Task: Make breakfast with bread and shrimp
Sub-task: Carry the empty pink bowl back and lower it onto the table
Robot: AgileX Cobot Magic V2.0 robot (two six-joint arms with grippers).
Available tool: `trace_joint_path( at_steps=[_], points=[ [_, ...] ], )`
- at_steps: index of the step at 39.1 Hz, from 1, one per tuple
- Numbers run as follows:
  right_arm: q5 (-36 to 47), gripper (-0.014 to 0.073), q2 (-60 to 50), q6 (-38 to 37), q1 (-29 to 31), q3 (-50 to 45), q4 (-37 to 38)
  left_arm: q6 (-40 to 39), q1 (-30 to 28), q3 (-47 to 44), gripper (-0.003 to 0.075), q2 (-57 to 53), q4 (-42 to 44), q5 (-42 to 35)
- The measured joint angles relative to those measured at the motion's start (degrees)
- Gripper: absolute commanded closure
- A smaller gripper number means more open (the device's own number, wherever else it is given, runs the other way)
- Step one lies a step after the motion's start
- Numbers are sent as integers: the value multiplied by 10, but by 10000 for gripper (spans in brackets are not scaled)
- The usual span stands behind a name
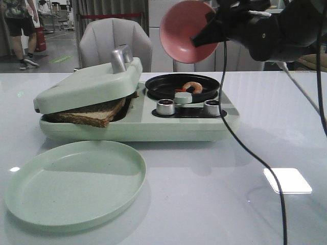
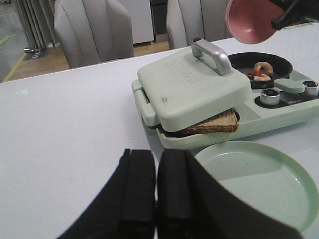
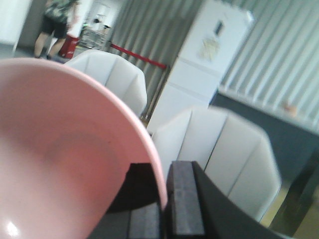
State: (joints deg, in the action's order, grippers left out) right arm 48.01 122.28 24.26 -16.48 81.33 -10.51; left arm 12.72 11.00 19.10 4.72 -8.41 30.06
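My right gripper will put the pink bowl, now held high above the pan, down on the white table [image 1: 289,153] beside the pan end of the breakfast maker.
The bread [image 1: 89,115] lies in the pale green breakfast maker [image 1: 138,127] under its lowered lid [image 1: 89,84], one brown corner sticking out; it also shows in the left wrist view [image 2: 212,124]. The shrimp [image 1: 193,87] lies in the maker's small black pan [image 1: 182,87] and shows in the left wrist view [image 2: 261,69]. My right gripper [image 1: 202,38] is shut on the rim of a tilted, empty pink bowl [image 1: 186,30], held high above the pan; the right wrist view shows the bowl [image 3: 60,159]. My left gripper [image 2: 156,164] is shut and empty, high over the table before the maker.
An empty pale green plate [image 1: 76,184] lies on the white table in front of the maker. Two metal knobs [image 1: 165,107] stand on the maker's front. The lid has a metal handle [image 1: 121,57]. Grey chairs [image 1: 115,41] stand behind the table. A black cable [image 1: 245,148] hangs from my right arm.
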Motion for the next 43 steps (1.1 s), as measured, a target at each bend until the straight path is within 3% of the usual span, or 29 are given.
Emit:
trace_joint_path(
  at_steps=[5,14,27,43],
  points=[
    [-98,454,-26,-97,1,5,-49,0,0,0,606,0,0,0],
    [-340,454,-106,-180,1,5,-58,0,0,0,606,0,0,0],
    [-607,454,-232,-192,11,5,-58,0,0,0,606,0,0,0],
    [-859,454,-287,-193,128,-16,-63,0,0,0,606,0,0,0]
  ],
)
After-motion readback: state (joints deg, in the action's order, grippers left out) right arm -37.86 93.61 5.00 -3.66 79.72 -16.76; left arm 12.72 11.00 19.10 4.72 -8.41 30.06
